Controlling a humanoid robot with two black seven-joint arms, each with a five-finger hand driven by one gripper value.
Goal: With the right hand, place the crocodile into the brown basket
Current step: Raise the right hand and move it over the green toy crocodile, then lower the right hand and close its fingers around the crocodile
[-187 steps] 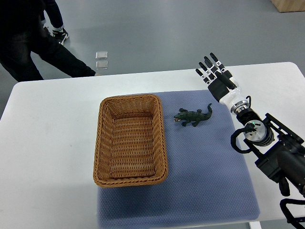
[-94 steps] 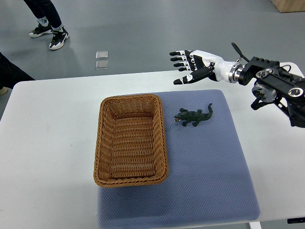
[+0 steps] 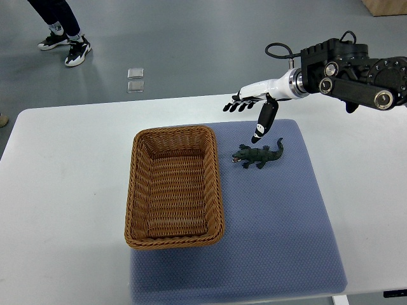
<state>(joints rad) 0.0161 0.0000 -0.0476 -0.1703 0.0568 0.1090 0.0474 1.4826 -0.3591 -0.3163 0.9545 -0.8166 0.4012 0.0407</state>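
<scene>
The fingers of my right gripper need to close on the middle of the body (image 3: pixel 256 155) of the crocodile, in between its front legs and its back legs.
A small dark green toy crocodile (image 3: pixel 258 154) lies on the blue mat (image 3: pixel 280 216), head toward the basket, tail pointing up-right. The brown wicker basket (image 3: pixel 136 190) sits just left of it, with nothing inside. My right hand (image 3: pixel 249 111) reaches in from the upper right and hovers just above and behind the crocodile. Its fingers are spread, the thumb (image 3: pixel 262 124) pointing down toward the toy without touching it. It holds nothing. The left arm does not show.
The mat and basket rest on a white table (image 3: pixel 63 190) whose far edge runs behind the hand. A person's feet (image 3: pixel 63 44) stand on the grey floor at the top left. Two small clear squares (image 3: pixel 135 79) lie on the floor.
The right arm has swung back toward the table's far edge and further left, bringing the open hand close to the crocodile. The crocodile and basket have not moved. The person at the top left has shifted slightly.
</scene>
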